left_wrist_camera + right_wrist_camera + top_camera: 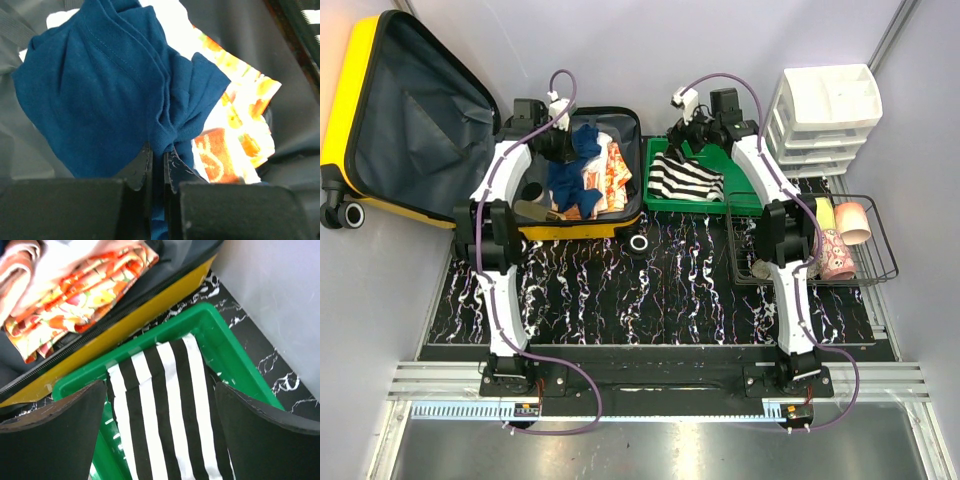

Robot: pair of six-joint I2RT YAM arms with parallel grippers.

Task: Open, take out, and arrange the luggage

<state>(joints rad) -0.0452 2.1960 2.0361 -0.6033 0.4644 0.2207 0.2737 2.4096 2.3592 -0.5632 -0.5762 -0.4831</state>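
Note:
My left gripper is to release the blue garment over the near end of the orange floral cloth [606, 202] [240, 162] inside the luggage.
The yellow luggage [582, 231] lies open at the table's far left, its grey-lined lid [410, 110] leaning back. Inside it are a dark blue garment [575, 178] and an orange floral cloth [612, 168]. My left gripper [563, 150] hangs over the case, shut on a bunched fold of the blue garment [100, 90], which is pinched between the fingertips of that gripper [159, 152]. My right gripper [160, 390] stands wide open just above a black-and-white striped cloth [165, 405] lying in the green tray [225, 345]; nothing sits between its fingers.
The green tray [705, 205] stands right of the suitcase. A white drawer unit [825, 110] is at the back right. A wire basket [882, 255] holding a pink cup [853, 222] and other small items sits beside the right arm. A beige item [530, 210] lies in the case's near-left corner.

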